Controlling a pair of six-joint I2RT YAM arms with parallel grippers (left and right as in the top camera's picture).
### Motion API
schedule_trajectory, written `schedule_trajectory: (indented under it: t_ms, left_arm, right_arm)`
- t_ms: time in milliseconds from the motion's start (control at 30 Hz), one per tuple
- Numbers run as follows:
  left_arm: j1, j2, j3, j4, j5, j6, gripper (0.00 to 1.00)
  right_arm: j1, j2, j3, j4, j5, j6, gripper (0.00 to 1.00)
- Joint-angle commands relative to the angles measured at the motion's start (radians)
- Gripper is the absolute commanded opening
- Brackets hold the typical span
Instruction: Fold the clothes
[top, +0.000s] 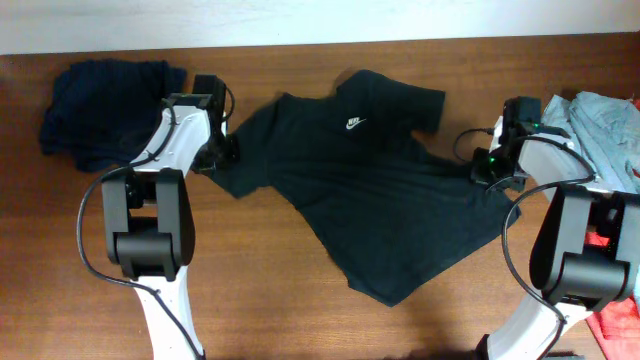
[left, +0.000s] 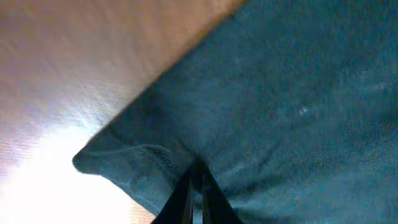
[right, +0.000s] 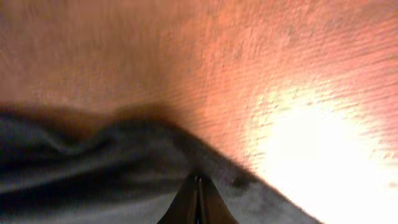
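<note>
My left gripper will take the T-shirt's shoulder edge (top: 273, 112) and turn the black T-shirt square, because the T-shirt lies at a slant with that gripper at its sleeve.
The black T-shirt (top: 370, 200), with a small white chest logo (top: 353, 123), lies spread at a slant across the middle of the table. My left gripper (top: 224, 152) is at its left sleeve. In the left wrist view the gripper (left: 196, 177) is shut, pinching a fold of the dark fabric (left: 273, 106) close to the sleeve's edge. My right gripper (top: 481, 172) sits at the shirt's right side. Seen from the right wrist, that gripper (right: 199, 182) is shut on the shirt's edge (right: 124, 162), just above the bare wood.
A dark navy garment (top: 108, 112) lies bunched at the back left, beside the left arm. Grey-blue clothes (top: 605, 118) are piled at the right edge, and a red one (top: 622, 322) shows at the front right. The table (top: 300, 290) is brown wood.
</note>
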Motion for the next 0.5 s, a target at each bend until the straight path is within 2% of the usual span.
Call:
schedule_trajectory:
  t_ms: [0, 100, 200, 333, 467]
  left_arm:
    - [-0.011, 0.111, -0.084, -0.069, 0.155, -0.014, 0.00]
    - [-0.010, 0.106, -0.083, -0.084, 0.154, -0.014, 0.00]
    - [-0.006, 0.074, -0.071, -0.070, 0.098, -0.015, 0.00]
    - [-0.008, -0.009, -0.032, -0.030, -0.041, -0.018, 0.00]
    - [-0.011, -0.080, -0.010, 0.060, -0.055, -0.018, 0.00]
  right_arm:
    - [-0.010, 0.015, 0.020, 0.049, 0.019, -0.010, 0.04]
    - [-0.016, 0.014, 0.049, 0.077, 0.012, -0.010, 0.04]
    - [-0.016, 0.010, 0.142, 0.002, -0.066, -0.010, 0.04]
    - [-0.012, 0.005, 0.341, -0.237, -0.210, -0.040, 0.04]
    - [0.006, 0.002, 0.515, -0.545, -0.294, -0.044, 0.04]
